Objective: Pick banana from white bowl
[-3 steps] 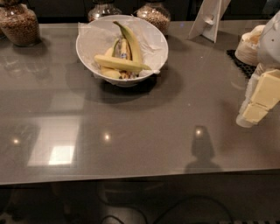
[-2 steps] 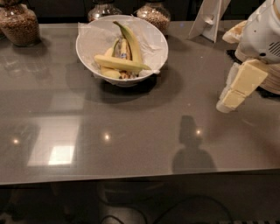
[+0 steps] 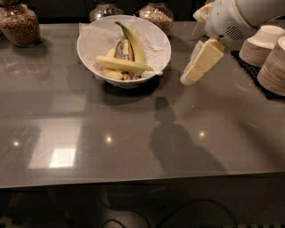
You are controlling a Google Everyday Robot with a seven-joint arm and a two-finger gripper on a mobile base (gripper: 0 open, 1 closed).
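Note:
My gripper should reach into the white bowl and close on the pointed end [image 3: 143, 67] of the pale yellow banana that is nearly straight.
The white bowl [image 3: 156, 42], lined with crinkled white paper, stands on the grey table near its far edge. In it lies the banana [image 3: 122, 64], pale yellow and nearly straight, its pointed tip to the right. Behind it leans a more curved greenish-yellow banana [image 3: 133, 42] with a dark stem, and another banana [image 3: 125, 48] with a blue sticker. My gripper [image 3: 189, 78], cream-coloured, hangs just right of the bowl's rim, above the table and apart from the bowl. It holds nothing.
Three glass jars of grains [image 3: 18, 24] [image 3: 103, 10] [image 3: 158, 15] stand along the back edge. Stacks of small cream paper bowls [image 3: 262, 44] sit on a black mat at the right. My white arm [image 3: 236, 18] reaches in from the upper right.
My gripper has moved left, from the table's right side to just beside the bowl. The camera view has not shifted; the bowl sits where it was, and more of the paper bowls shows.

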